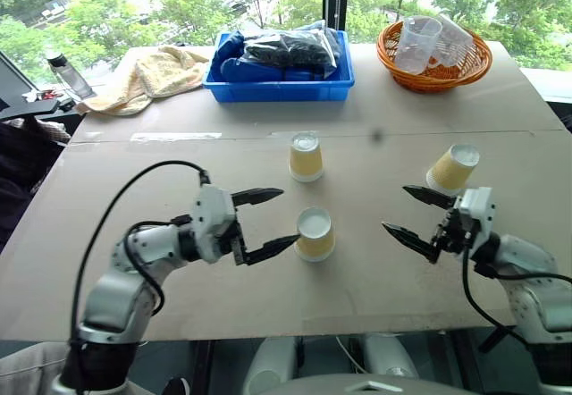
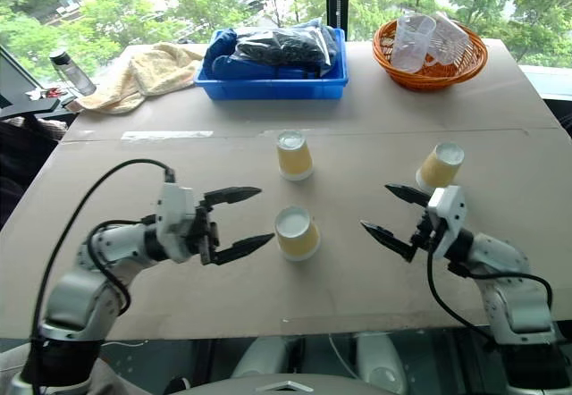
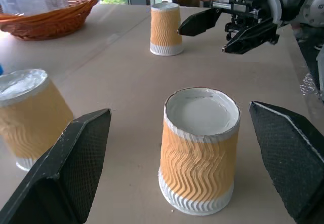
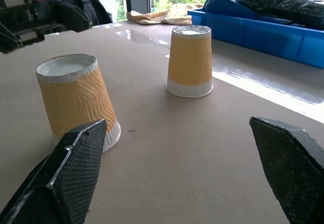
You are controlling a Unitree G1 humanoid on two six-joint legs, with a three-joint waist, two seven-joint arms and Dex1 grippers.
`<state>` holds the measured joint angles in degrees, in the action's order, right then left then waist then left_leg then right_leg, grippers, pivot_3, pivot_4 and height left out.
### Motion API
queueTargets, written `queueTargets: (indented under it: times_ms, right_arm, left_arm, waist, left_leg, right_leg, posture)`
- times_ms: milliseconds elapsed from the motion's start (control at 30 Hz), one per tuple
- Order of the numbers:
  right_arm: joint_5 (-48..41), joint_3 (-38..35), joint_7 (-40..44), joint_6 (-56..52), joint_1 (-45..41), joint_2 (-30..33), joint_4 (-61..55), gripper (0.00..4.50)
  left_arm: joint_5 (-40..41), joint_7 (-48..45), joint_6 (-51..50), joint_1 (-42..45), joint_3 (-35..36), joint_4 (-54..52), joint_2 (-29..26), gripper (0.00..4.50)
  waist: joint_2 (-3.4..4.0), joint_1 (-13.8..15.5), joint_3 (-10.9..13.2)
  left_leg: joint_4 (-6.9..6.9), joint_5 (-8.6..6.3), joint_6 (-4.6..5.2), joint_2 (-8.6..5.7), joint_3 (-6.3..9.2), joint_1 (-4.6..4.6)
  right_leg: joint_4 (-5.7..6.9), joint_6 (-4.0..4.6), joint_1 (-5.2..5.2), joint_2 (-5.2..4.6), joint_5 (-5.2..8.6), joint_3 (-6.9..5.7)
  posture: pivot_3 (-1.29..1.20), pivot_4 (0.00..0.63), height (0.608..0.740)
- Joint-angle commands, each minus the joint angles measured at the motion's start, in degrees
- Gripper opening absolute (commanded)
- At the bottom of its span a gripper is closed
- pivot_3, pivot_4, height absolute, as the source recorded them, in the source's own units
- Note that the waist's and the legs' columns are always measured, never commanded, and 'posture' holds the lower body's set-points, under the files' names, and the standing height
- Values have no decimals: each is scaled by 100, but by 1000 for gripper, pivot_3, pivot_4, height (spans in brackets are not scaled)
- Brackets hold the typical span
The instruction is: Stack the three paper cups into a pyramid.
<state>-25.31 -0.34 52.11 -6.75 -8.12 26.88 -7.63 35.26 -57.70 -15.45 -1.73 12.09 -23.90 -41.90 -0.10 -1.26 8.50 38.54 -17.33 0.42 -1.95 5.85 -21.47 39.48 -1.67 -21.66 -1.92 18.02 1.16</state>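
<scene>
My right gripper is going to close on the yellow ribbed sides (image 1: 306,159) (image 4: 190,61) of the paper cup farther back, the one nearest the blue bin.
Three paper cups with yellow ribbed sides stand upside down and apart on the brown table. One cup (image 1: 306,156) is at the middle, farther back. A second cup (image 1: 315,234) is nearer the front. My left gripper (image 1: 288,216) is open just to this cup's left, and the cup (image 3: 200,148) sits ahead of the fingers without touching them. The third cup (image 1: 452,169) stands to the right. My right gripper (image 1: 394,208) is open in front and to the left of it, pointing toward the middle, with nothing between its fingers.
A blue bin (image 1: 277,91) of dark bags sits at the back middle. An orange basket (image 1: 429,78) with clear plastic cups is at the back right. A yellow towel (image 1: 147,75) and a bottle (image 1: 64,71) lie at the back left.
</scene>
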Motion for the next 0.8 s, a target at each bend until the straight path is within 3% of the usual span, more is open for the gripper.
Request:
queueTargets:
  times_ms: [33, 167, 433, 800]
  right_arm:
    - [437, 417, -121, 34, -830, -282, 587, 4500]
    - [888, 862, -265, -55, -2053, -814, 1641, 4500]
    - [1258, 873, -721, 281, -3723, -1876, 3524, 4500]
    - [1530, 762, -794, 761, -4726, -2529, 5192, 4500]
  left_arm:
    - [445, 116, -409, -332, 1031, -75, -328, 4462]
    - [865, 247, -986, -731, 2008, -4, -561, 4462]
    - [1412, 235, -1585, -1253, 3030, -267, -688, 4462]
    - [1795, 265, -1939, -1453, 3426, -559, -713, 4462]
  waist:
    - [6, -17, 4]
    - [4, -16, 14]
    - [3, -113, 19]
    - [5, -131, 20]
  left_leg:
    - [-1, 0, -1, 0, -1, 0]
    - [-3, 1, -2, -3, 0, -9]
    - [-9, 2, -5, -4, 0, -19]
    - [-16, 6, -11, -4, -15, -27]
  right_leg:
    - [1, 0, -2, 1, 0, 1]
    - [-5, 0, -9, -1, 0, -5]
    - [-5, 0, -27, -3, 0, -3]
    - [16, 1, -57, -4, -1, 9]
  posture:
    - [0, 150, 740]
    - [0, 150, 740]
    - [0, 150, 740]
    - [0, 150, 740]
